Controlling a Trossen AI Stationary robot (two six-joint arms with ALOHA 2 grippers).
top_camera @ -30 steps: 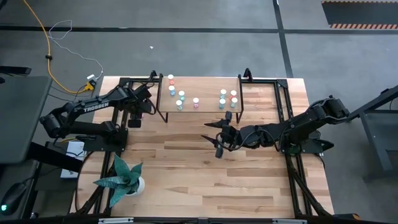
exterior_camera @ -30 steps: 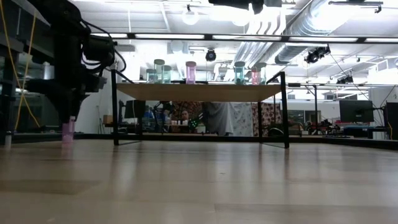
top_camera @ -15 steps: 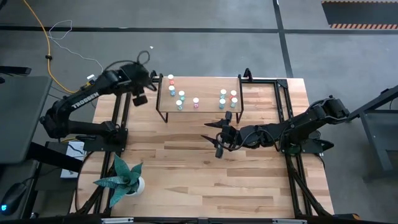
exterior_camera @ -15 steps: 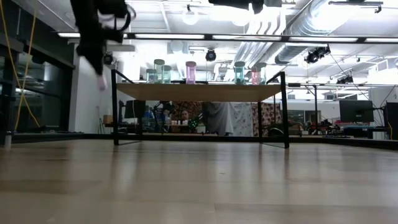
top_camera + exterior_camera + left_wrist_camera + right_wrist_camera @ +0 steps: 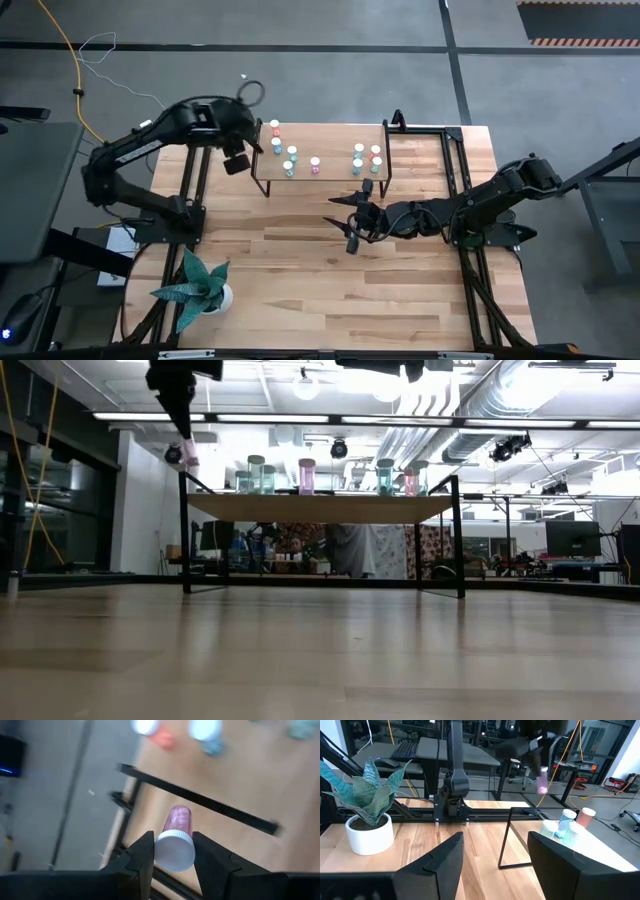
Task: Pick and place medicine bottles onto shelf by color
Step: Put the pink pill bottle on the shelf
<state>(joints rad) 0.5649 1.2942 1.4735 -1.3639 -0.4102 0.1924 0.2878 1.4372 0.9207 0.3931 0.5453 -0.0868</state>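
Observation:
My left gripper is to let go of the pink medicine bottle, now high above the shelf's end, on the shelf's near corner [image 5: 273, 168] [image 5: 264, 777] beside the front teal bottle.
My left gripper [image 5: 237, 162] hangs high above the left end of the shelf [image 5: 320, 178], shut on a pink medicine bottle [image 5: 176, 821] with a white cap. The bottle also shows in the low view [image 5: 190, 456], above the level of the shelf top [image 5: 320, 508]. Several bottles stand upright on the shelf. At its left end are a red-orange one [image 5: 275, 128] and teal ones [image 5: 289, 168]. A pink one [image 5: 315, 163] stands in the middle and a mixed group [image 5: 366, 158] at the right. My right gripper [image 5: 352, 216] waits open, high over the table's middle. My left gripper pinches the pink bottle at its white cap [image 5: 174, 851], one finger [image 5: 145, 856] on each side of the cap. The fingers point down from above. The bottle is lifted clear and hangs below them, its pink body [image 5: 190, 458] pointing down and slightly tilted.
A white pot with a green plant [image 5: 203, 287] stands at the table's near left corner. Black frame rails [image 5: 455, 170] run along the table's right and left sides. Bare wood lies between the shelf and the near edge [image 5: 330, 300].
My left gripper has lifted the pink bottle off the table left of the shelf. It rose well above the shelf top, swinging first toward the far edge and then right toward the shelf's left end. The right arm kept still.

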